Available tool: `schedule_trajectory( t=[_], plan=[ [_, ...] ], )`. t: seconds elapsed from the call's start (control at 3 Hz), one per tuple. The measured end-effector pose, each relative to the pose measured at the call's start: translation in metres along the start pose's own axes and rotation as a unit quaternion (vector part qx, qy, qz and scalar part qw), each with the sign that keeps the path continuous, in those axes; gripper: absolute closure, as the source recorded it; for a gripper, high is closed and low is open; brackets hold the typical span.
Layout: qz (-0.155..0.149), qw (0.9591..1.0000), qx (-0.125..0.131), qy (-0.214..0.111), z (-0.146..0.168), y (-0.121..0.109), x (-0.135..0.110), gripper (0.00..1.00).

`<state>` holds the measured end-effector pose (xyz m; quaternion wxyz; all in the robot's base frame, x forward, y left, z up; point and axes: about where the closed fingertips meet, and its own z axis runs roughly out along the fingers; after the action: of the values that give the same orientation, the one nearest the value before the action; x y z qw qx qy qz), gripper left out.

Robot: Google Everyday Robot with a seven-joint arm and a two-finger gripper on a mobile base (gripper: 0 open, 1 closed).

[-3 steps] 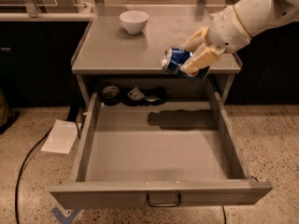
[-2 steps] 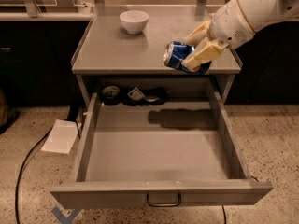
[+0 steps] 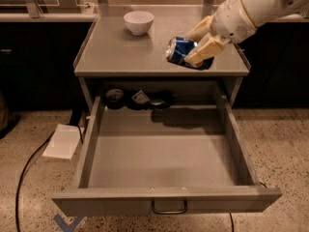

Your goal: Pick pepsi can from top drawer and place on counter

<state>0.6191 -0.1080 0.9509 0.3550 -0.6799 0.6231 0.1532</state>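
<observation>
The pepsi can will go down from my gripper on the grey counter (image 3: 168, 54) between the white bowl and the counter's front edge.
My gripper (image 3: 197, 46) comes in from the upper right on a white arm and is shut on the pepsi can (image 3: 179, 49), a dented blue can held on its side. The can hangs just above the right front part of the grey counter (image 3: 120, 52). One pale finger lies on the can's far side, the other across its near side. The top drawer (image 3: 159, 153) is pulled fully open below, its curved handle (image 3: 169, 209) at the front. Its floor is bare.
A white bowl (image 3: 138, 21) stands at the back of the counter. Dark objects and a small packet (image 3: 140, 98) lie at the drawer's back edge under the counter. A white paper (image 3: 63, 141) and a black cable (image 3: 29, 168) lie on the floor at left.
The gripper has carried the can up and back from the counter's front edge to over the counter's right part. The drawer and bowl have not moved.
</observation>
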Motion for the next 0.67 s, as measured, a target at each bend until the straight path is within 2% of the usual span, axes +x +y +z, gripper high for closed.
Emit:
schedule_trajectory(
  t=[0.33, 0.67],
  plan=[
    [-0.044, 0.9987, 0.023, 0.007, 0.015, -0.05, -0.008, 1.0],
    [-0.075, 0.9965, 0.036, 0.008, 0.035, -0.091, -0.016, 1.0]
  ],
)
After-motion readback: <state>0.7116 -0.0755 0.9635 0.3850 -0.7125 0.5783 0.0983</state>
